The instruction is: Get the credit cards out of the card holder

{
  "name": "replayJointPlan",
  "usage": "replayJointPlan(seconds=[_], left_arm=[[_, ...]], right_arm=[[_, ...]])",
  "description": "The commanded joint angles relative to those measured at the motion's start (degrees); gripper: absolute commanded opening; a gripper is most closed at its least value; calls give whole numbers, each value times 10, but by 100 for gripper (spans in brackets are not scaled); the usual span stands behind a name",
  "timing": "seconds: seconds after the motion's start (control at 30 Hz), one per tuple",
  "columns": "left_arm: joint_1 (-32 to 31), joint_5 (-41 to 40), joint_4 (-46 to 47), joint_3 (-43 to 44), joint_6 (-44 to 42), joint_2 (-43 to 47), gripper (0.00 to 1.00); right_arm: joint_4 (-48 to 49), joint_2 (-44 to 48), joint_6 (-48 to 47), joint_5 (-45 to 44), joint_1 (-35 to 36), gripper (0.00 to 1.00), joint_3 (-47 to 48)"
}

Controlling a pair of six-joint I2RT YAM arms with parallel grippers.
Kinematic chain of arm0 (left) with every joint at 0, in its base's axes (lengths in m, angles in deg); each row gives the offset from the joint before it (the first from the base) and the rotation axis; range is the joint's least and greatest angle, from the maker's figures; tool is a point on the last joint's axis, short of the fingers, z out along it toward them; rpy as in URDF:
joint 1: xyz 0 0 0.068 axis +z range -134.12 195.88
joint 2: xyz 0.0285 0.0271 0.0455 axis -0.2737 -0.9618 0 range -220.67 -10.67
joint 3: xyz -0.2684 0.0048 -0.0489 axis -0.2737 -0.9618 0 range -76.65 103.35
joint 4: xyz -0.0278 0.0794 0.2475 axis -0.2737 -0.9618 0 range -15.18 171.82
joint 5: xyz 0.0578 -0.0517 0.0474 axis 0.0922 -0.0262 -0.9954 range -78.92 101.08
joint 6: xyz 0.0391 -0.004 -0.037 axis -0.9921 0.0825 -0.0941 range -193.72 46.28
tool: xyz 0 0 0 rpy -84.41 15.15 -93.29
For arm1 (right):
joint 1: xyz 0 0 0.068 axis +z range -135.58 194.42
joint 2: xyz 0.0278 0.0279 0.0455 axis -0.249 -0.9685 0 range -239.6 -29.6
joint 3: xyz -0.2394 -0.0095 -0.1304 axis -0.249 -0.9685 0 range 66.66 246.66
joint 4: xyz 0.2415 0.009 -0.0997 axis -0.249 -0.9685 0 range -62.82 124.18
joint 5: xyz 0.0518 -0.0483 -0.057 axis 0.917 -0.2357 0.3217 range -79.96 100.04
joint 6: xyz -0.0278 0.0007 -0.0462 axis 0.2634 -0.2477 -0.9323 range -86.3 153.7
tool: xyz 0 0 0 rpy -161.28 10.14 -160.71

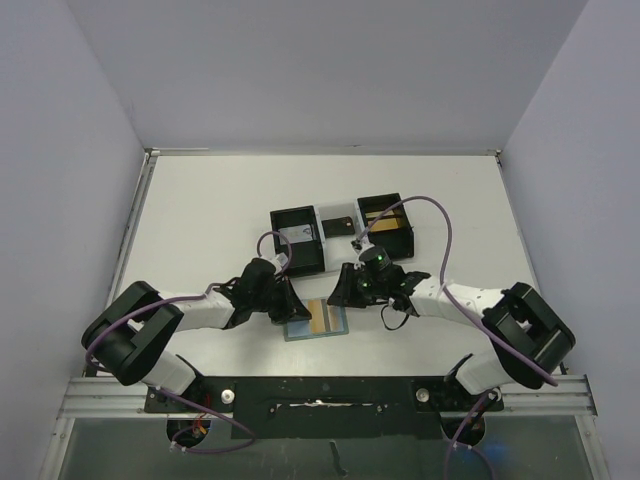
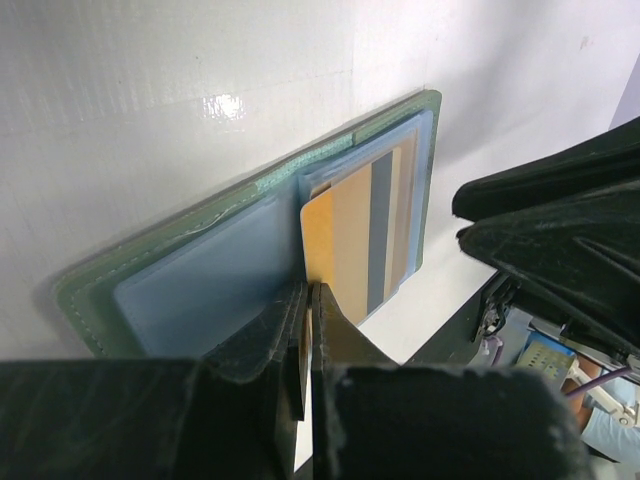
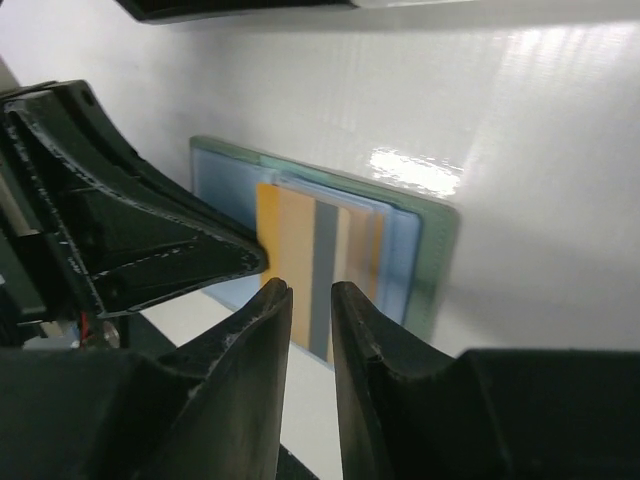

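Only a narrow part of the gold-orange card sticks out of its pocket, so my left gripper needs to open and retake the card's edge [image 2: 304,245] before pulling it out.
The sage-green card holder [image 1: 299,332] lies open and flat on the table between my two grippers. Its pale blue lining shows in the left wrist view [image 2: 215,275]. A gold-orange card [image 2: 340,250] with a dark grey stripe [image 2: 380,235] sticks out of its right pocket; it also shows in the right wrist view [image 3: 285,240]. My left gripper [image 2: 310,290] is shut, its tips pinching the gold card's edge. My right gripper [image 3: 310,290] is open by a narrow gap, just over the card's near edge, holding nothing.
Two black open-topped boxes [image 1: 298,240] [image 1: 385,222] stand behind the card holder, with a pale tray holding a dark card [image 1: 337,226] between them. The two grippers [image 1: 295,305] [image 1: 342,292] nearly touch over the holder. White walls enclose the table.
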Motion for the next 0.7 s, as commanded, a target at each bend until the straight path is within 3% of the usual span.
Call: replayJointPlan(seconds=[0.0,0.27,0.4,0.67], left_arm=[[2,-5,-4,15,-19,7,0],[2,3,3,3,-12,15,1],[2,1,11,-1,-7,21,12],[4,-1,10,2,-4,16,8]], right_arm=[[77,-37,-4,60,13,25,26],[7,-77,3,25,9,25,31],[-4,-81,8,18,10,25,21],[-18,-49,7,-1,10,26,19]])
